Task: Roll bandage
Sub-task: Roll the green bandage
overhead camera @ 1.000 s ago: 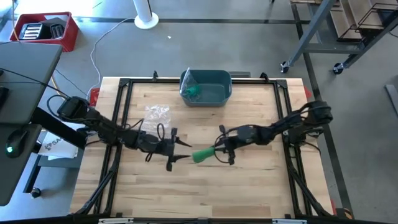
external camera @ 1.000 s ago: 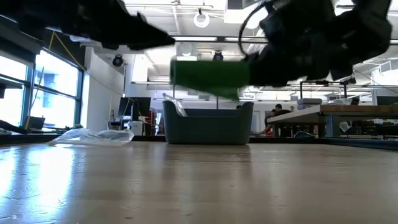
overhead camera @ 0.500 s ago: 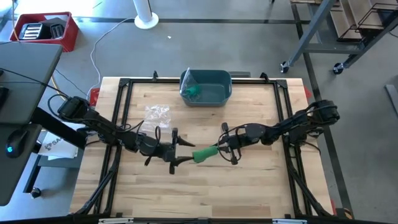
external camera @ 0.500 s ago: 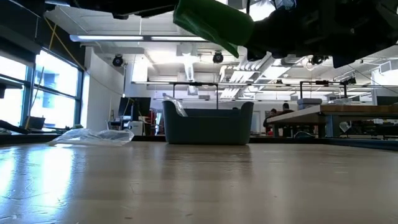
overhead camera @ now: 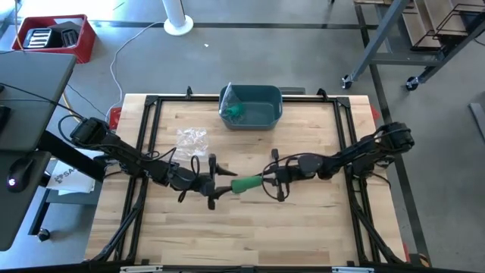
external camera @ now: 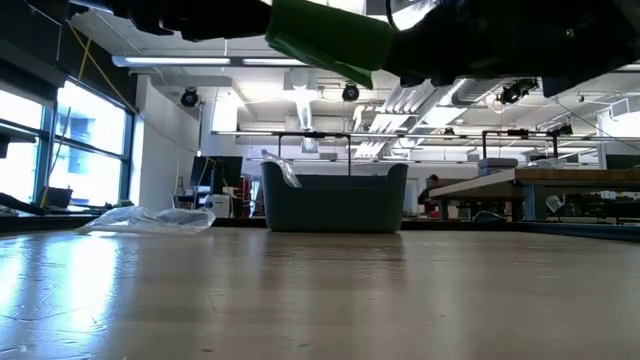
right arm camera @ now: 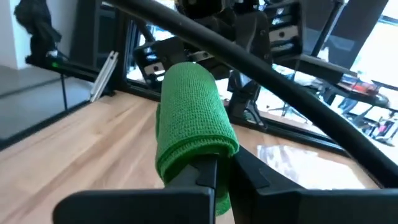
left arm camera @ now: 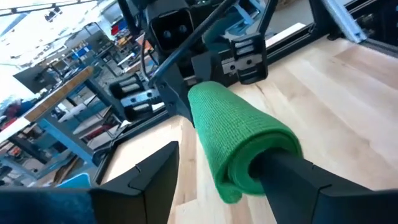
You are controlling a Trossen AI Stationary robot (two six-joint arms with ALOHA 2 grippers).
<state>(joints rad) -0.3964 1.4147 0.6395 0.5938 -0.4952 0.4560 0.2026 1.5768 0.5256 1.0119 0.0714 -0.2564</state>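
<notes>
My right gripper holds the end of the roll, and a loose flap hangs off the roll. So my left gripper will hold the roll, and my right gripper will take the flap (right arm camera: 223, 204).
A green bandage roll (overhead camera: 246, 183) hangs in the air over the table's middle, between my two grippers. My right gripper (overhead camera: 264, 180) is shut on the roll's right end, and my left gripper (overhead camera: 221, 186) stands open at its left end. In the left wrist view, one left finger (left arm camera: 283, 171) goes into the roll's hollow end (left arm camera: 249, 168) while the other (left arm camera: 158, 174) stays clear beside it. In the low view the roll (external camera: 320, 35) shows high above the tabletop. My left gripper has one finger inside the roll's open left end (left arm camera: 252, 163), coming level from the table's left along the roll; the other finger is outside and apart from it. My right gripper is shut on the roll's right end (right arm camera: 199, 149), coming level from the table's right along the roll. The bandage layers wrap over its fingertips (right arm camera: 214, 171) and hide the contact. The roll is lifted clear and lies about level.
A dark blue-grey bin (overhead camera: 265, 115) stands at the table's far middle with another green bandage (overhead camera: 236, 112) in it. A crumpled clear plastic wrapper (overhead camera: 191, 139) lies at the far left. Black frame rails (overhead camera: 144, 152) run along the table's sides.
Both grippers have risen, and the roll has gone up with the right one, well clear of the table. The roll has turned from slanting to about level and moved a little toward the left gripper, whose finger is now in its end.
</notes>
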